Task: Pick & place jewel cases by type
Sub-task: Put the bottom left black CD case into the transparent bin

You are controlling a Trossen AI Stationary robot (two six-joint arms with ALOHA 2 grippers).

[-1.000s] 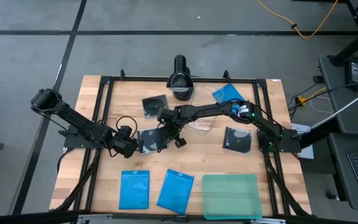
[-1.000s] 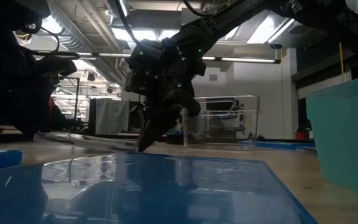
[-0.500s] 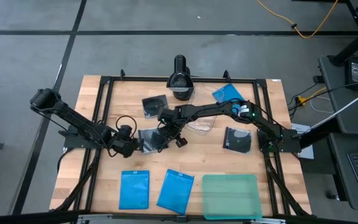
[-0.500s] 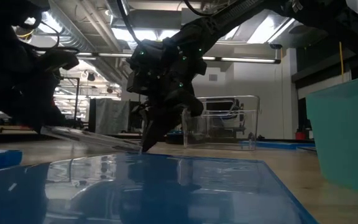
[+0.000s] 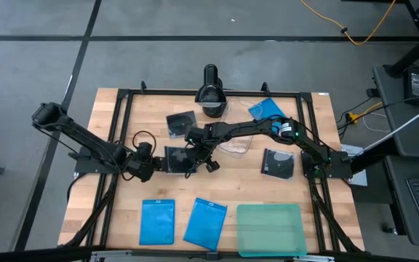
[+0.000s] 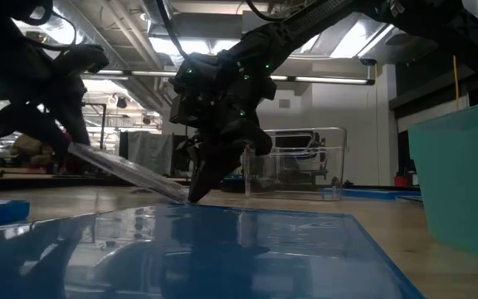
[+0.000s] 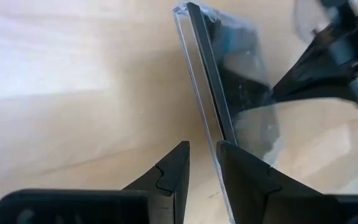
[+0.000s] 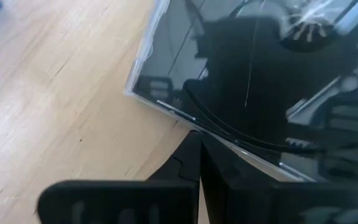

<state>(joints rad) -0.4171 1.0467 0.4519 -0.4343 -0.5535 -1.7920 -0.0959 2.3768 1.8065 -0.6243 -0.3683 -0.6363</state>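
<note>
The disc case is slanting, with only its raised edge in my left gripper. Next, I tip it up against my right gripper and grip its sides point(image 6: 131, 171) deeper.
A black-and-clear disc case point(image 5: 176, 160) sits tilted at the table's middle between both grippers. My left gripper point(image 5: 153, 161) is open at its left edge. My right gripper point(image 5: 194, 158) is shut, its tips at the case's right edge. Two more disc cases lie flat, one far point(image 5: 182, 122) and one right point(image 5: 278, 162). Two blue cases point(image 5: 157, 220) point(image 5: 206, 222) lie near the near edge. A third point(image 5: 268, 109) lies at the far right. My left gripper props up the disc case's left edge point(image 7: 211, 134) with one finger, its two fingers apart, slanting down from the table's left. That end is lifted point(image 6: 85, 154), and the case slopes down to the right. My right gripper's shut fingertips point(image 8: 196, 144) come slanting from above and meet the case's right edge point(image 8: 179, 118). That edge point(image 6: 181, 193) rests on the table.
A translucent teal tray point(image 5: 269, 229) stands at the near right. A clear plastic tub point(image 5: 233, 143) sits just behind the right arm's wrist. A black camera post point(image 5: 211, 93) stands at the far edge. Bare wood lies left of the blue cases.
My left gripper has risen, taking the case's left end up with it. The case has tipped from nearly flat to a clear slope. Its right edge has stayed on the table at my right gripper's fingertips.
</note>
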